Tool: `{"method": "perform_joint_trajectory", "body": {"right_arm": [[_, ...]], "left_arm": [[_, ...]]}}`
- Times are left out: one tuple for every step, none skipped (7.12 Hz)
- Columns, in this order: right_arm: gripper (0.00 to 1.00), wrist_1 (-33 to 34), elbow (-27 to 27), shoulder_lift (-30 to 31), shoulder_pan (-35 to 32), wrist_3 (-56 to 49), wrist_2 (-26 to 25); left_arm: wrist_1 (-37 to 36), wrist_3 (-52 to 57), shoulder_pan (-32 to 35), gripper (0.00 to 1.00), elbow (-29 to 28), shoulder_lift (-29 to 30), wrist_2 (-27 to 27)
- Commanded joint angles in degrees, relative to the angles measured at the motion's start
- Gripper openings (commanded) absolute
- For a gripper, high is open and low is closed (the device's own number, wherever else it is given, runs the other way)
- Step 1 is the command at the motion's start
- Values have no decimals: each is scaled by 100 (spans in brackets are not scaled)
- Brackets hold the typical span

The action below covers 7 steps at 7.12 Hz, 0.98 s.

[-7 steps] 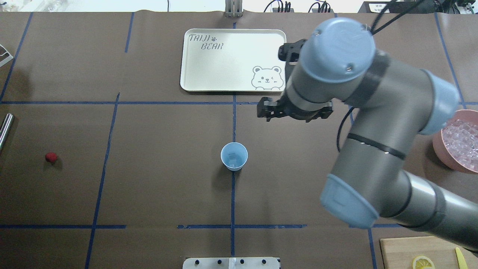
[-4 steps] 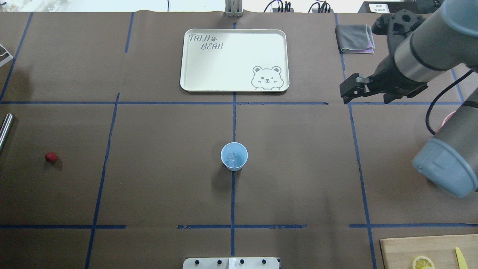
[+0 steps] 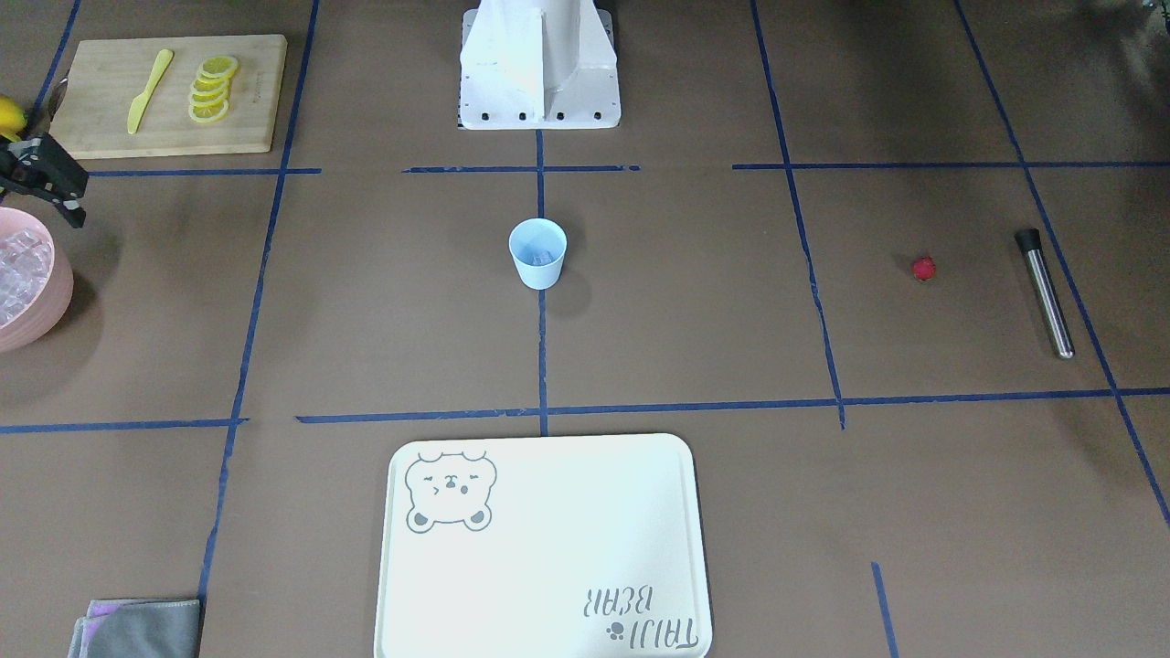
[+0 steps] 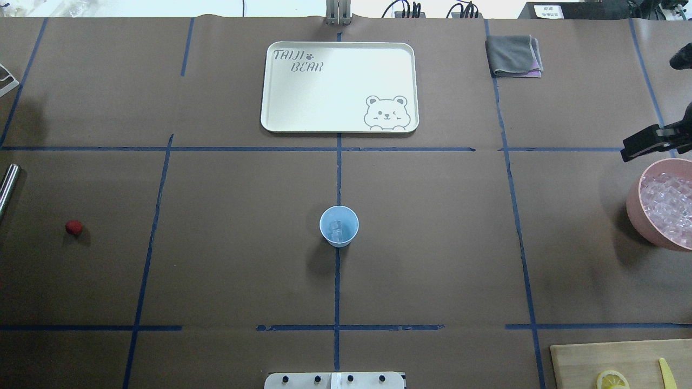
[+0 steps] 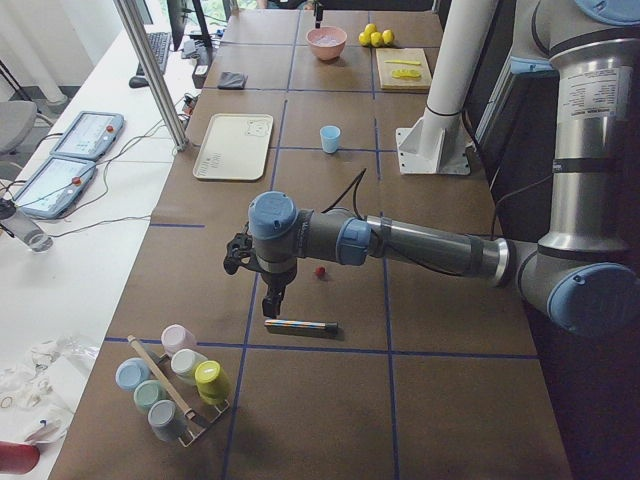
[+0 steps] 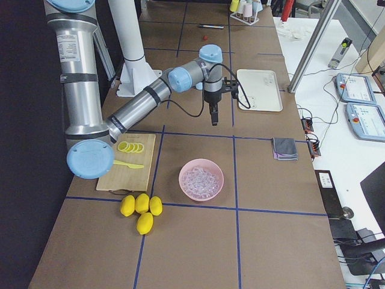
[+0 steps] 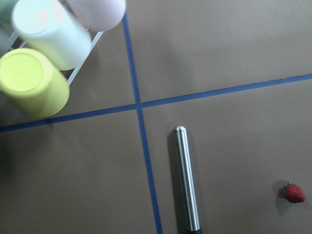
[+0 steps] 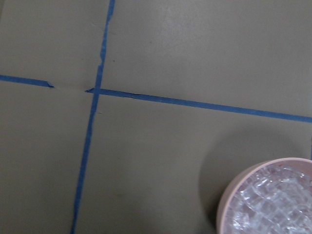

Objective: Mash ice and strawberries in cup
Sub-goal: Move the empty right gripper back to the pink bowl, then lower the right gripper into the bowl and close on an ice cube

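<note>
Next, I pick up an ice cube with my right gripper from the pile in the middle of the pink bowl (image 3: pixel 10 272) (image 8: pixel 291 213).
The light-blue cup (image 4: pixel 339 226) stands upright at the table's centre, also in the front view (image 3: pixel 537 254), with ice (image 4: pixel 337 231) in it. The strawberry (image 4: pixel 74 227) lies far left on the table, also in the left wrist view (image 7: pixel 294 193). My right gripper (image 4: pixel 627 150) hangs at the right edge just beyond the pink bowl (image 4: pixel 633 208) of ice cubes (image 4: pixel 667 202); its jaws look open and empty in the front view (image 3: pixel 78 201). My left gripper (image 5: pixel 271 308) shows only in the exterior left view, over the metal muddler (image 5: pixel 300 327); it is open and empty.
A white bear tray (image 4: pixel 339 86) lies at the far centre, a grey cloth (image 4: pixel 513 55) at the far right. A cutting board (image 3: pixel 169 91) holds lemon slices and a yellow knife. A rack of coloured cups (image 5: pixel 170 385) stands beyond the muddler (image 4: pixel 8 186).
My right arm has swung from above the table's middle out to the right edge beside the pink bowl. The cup, the ice in it and the strawberry have not moved.
</note>
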<state>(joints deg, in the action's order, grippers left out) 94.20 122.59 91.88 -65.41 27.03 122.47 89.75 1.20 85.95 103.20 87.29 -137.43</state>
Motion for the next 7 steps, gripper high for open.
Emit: {"method": "perform_joint_trajectory", "body": {"right_arm": [[99,-1381,-575,951,-357,-592,197],[99,-2196,-1083,1163,-498,-672,277],[99,-2622,-1549,1218,-508,-655,338],[99,-2661,-1850,1210,-508,-681,409],[99,-2662,-2001,1183,-499,-690,418],[95,-2662,-2054,1148,-499,-690,436],[85,-2653,-2055,1148,-499,-716,453]], "left_arm": [[899,-1361,-647,100,8,-1,15],[1339,-1942,-955,100,-19,-10,41],[1465,-2096,-1097,100,-36,-10,50],[1467,-2167,-1177,100,-37,-1,50],[1467,-2264,-1291,100,-37,16,58],[1467,-2265,-1300,100,-54,25,59],[1467,-2265,-1300,100,-54,34,59]]}}
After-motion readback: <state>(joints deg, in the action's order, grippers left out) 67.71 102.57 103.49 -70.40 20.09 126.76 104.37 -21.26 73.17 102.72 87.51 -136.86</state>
